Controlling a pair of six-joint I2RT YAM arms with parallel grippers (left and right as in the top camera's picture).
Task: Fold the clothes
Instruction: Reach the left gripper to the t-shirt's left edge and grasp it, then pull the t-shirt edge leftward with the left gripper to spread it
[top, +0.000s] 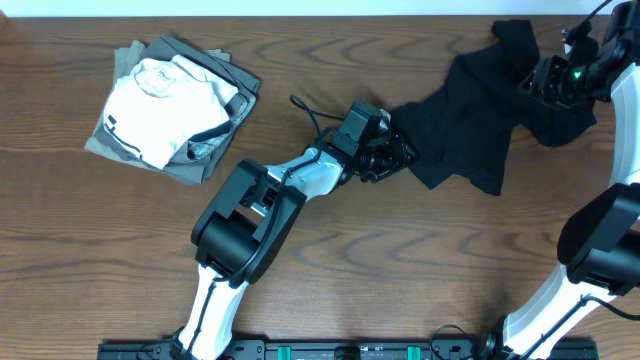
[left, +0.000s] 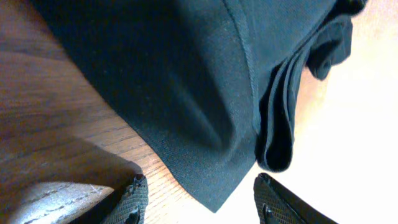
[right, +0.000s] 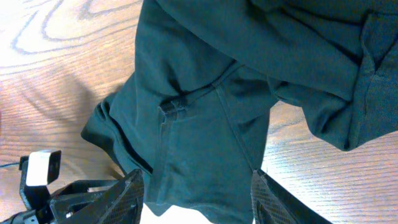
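Observation:
The black shirt is bunched up under my right gripper, so I should use my left gripper to pinch the loose pointed corner (left: 214, 191) and pull the shirt toward the folded pile.
The clothes, a black shirt (top: 470, 120), lie crumpled across the wooden table (top: 400, 280) at the upper right. My left gripper (top: 398, 155) is at the shirt's left corner. In the left wrist view its jaws stand open (left: 202, 202), and a pointed corner of the black fabric (left: 186, 81) lies between the fingers without being pinched. My right gripper (top: 550, 85) hovers over the bunched right part of the shirt. In the right wrist view its jaws (right: 199, 199) are wide apart, with a fold of fabric (right: 205, 93) filling the gap between them.
A pile of folded garments (top: 170, 105), white on top of grey, sits at the far left. A black cable (top: 310, 115) loops behind the left arm. The left arm's body (top: 245, 215) crosses the middle; the right arm (top: 600, 240) stands at the right edge.

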